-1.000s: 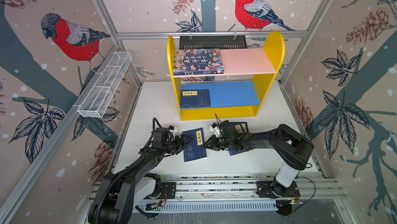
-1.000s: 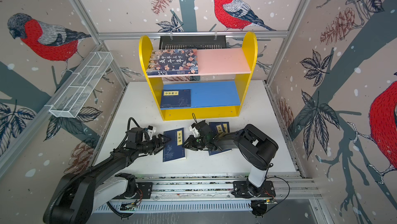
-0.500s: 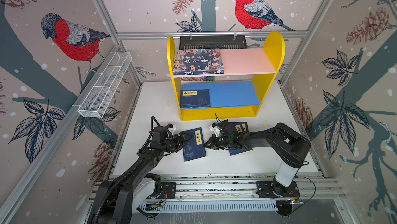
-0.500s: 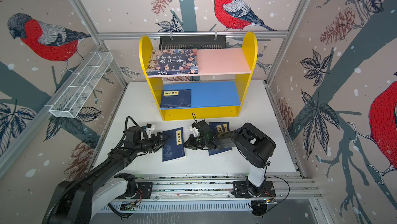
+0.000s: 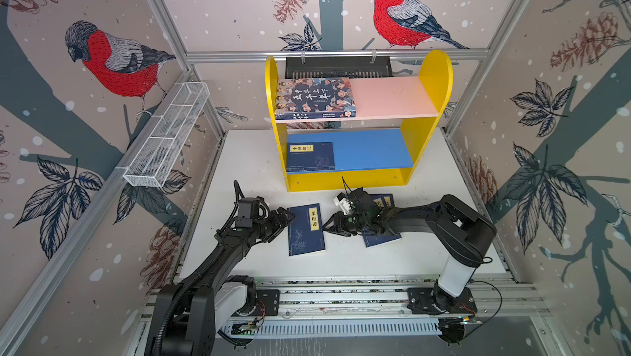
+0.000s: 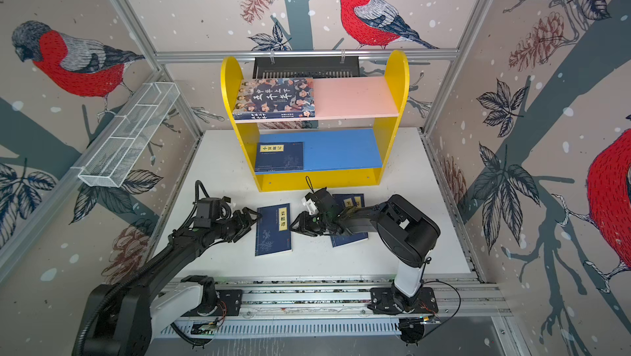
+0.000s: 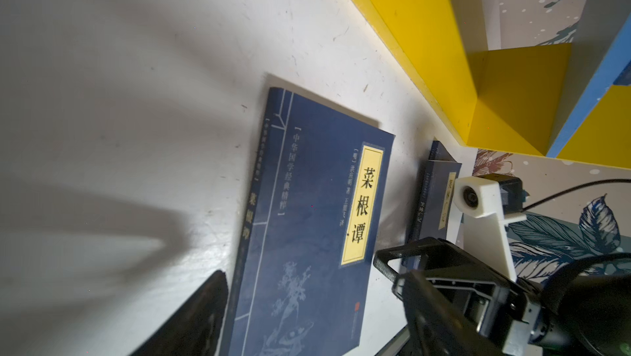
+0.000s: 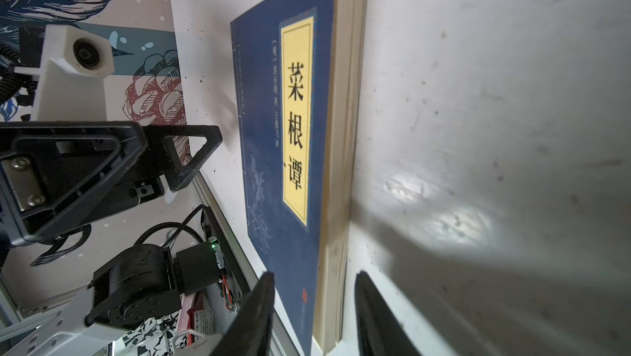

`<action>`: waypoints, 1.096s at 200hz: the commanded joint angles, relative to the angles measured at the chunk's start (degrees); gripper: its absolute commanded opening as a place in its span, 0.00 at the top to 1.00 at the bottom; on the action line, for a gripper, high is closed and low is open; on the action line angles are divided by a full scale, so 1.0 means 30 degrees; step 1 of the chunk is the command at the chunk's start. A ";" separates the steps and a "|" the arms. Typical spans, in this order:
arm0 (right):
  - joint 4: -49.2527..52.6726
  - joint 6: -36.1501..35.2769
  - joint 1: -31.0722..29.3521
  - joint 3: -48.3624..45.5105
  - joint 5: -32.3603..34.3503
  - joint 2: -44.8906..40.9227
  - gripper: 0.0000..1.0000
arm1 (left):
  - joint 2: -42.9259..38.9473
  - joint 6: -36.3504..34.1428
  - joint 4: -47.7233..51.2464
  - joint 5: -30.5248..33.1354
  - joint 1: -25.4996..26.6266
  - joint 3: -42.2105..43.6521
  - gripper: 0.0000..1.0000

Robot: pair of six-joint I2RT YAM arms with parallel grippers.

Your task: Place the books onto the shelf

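Note:
The navy book's spine lies flat by my left gripper, so my right gripper needs to pinch and lift the page edge (image 5: 324,240) before my left gripper takes hold.
The yellow shelf (image 5: 341,181) (image 6: 317,181) stands at the back. An illustrated book (image 5: 314,98) lies on its pink board, and a navy book (image 5: 310,156) lies on its blue board. Another navy book (image 5: 305,229) (image 6: 273,229) (image 7: 314,221) (image 8: 290,125) lies flat on the table between my grippers. My left gripper (image 5: 286,221) (image 6: 254,219) is open at its spine, with one finger (image 7: 201,320) beside it. My right gripper (image 5: 329,228) (image 6: 295,228) (image 8: 314,274) is open, its fingers straddling the page edge. Two more navy books (image 5: 384,200) (image 6: 351,200) (image 7: 433,193) lie under the right arm.
A white wire mesh tray (image 5: 164,139) hangs on the left wall. A black slotted basket (image 5: 338,67) hangs behind the shelf. The arms' rail (image 5: 341,298) runs along the table's front edge. Patterned walls close in the table on three sides.
The right gripper's jaws have parted at the book's page edge. Both arms stay in nearly the same place, and the book has shifted slightly left.

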State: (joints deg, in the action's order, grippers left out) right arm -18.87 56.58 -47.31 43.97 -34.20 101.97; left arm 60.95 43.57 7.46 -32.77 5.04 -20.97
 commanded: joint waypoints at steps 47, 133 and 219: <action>0.0854 -0.0534 0.0045 0.0764 0.0173 0.0943 0.50 | 0.1265 -0.0542 -0.0054 0.0004 0.0703 0.0282 0.19; 0.0681 -0.0536 0.0016 0.1511 -0.0595 0.2262 0.49 | 0.1950 0.0382 -0.2593 -0.1681 0.1188 0.1007 0.17; -0.0066 -0.0239 0.0048 0.1568 -0.0901 0.2396 0.93 | 0.1581 0.0918 -0.3570 -0.2405 0.1287 0.1159 0.20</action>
State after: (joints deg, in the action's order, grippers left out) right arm -19.35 55.57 -47.07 48.62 -36.91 108.92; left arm 66.54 45.25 -2.33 -37.39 8.64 -17.85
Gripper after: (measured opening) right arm 0.118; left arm 0.806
